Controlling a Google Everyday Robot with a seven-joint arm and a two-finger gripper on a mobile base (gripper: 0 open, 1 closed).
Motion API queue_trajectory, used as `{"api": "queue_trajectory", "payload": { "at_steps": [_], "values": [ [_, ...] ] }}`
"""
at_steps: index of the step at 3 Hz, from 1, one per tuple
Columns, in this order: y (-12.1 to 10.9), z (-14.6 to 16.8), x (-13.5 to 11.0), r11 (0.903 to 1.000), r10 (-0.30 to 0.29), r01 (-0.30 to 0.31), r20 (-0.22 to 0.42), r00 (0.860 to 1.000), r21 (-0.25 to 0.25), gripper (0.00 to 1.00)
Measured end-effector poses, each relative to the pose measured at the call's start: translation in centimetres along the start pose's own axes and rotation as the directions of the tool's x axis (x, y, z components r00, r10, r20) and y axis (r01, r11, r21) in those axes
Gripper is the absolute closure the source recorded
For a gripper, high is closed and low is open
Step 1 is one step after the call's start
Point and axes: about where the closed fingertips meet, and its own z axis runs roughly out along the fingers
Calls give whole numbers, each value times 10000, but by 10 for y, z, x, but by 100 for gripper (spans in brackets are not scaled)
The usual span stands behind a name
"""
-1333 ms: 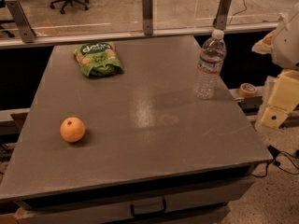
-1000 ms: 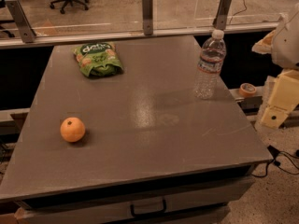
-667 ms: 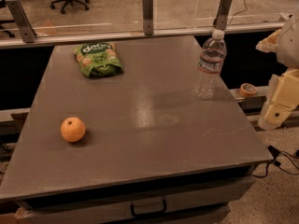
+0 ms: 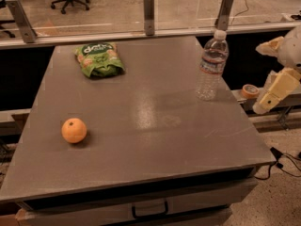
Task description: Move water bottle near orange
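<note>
Next, I grip the middle of the water bottle (image 4: 210, 72), well below the white cap.
The water bottle (image 4: 212, 64) stands upright at the right side of the grey table (image 4: 155, 140), clear and ribbed, with a white cap and a red and blue label band. The orange (image 4: 74, 130) lies at the front left of the table, far from the bottle. My gripper (image 4: 258, 79) hangs off the table's right edge, to the right of the bottle and apart from it. Its two cream fingers (image 4: 277, 89) are spread apart and hold nothing.
A green snack bag (image 4: 98, 58) lies at the back left of the table. A rail with metal posts (image 4: 149, 13) runs along the back edge. A roll of tape (image 4: 249, 90) sits on a ledge right of the table. A drawer handle (image 4: 149, 210) is below the front edge.
The gripper has shifted across and down. The bottle, orange and bag have not moved.
</note>
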Motion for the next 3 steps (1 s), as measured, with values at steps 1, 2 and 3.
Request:
{"api": "queue_trajectory", "payload": {
  "at_steps": [1, 2, 3],
  "values": [
    [-21, 29, 1, 9996, 262, -249, 1366, 9903, -114, 0],
    [-35, 58, -12, 9975, 614, -491, 2740, 9598, -516, 0],
    [-46, 84, -32, 9915, 1092, -703, 4085, 9062, -1092, 0]
  ]
}}
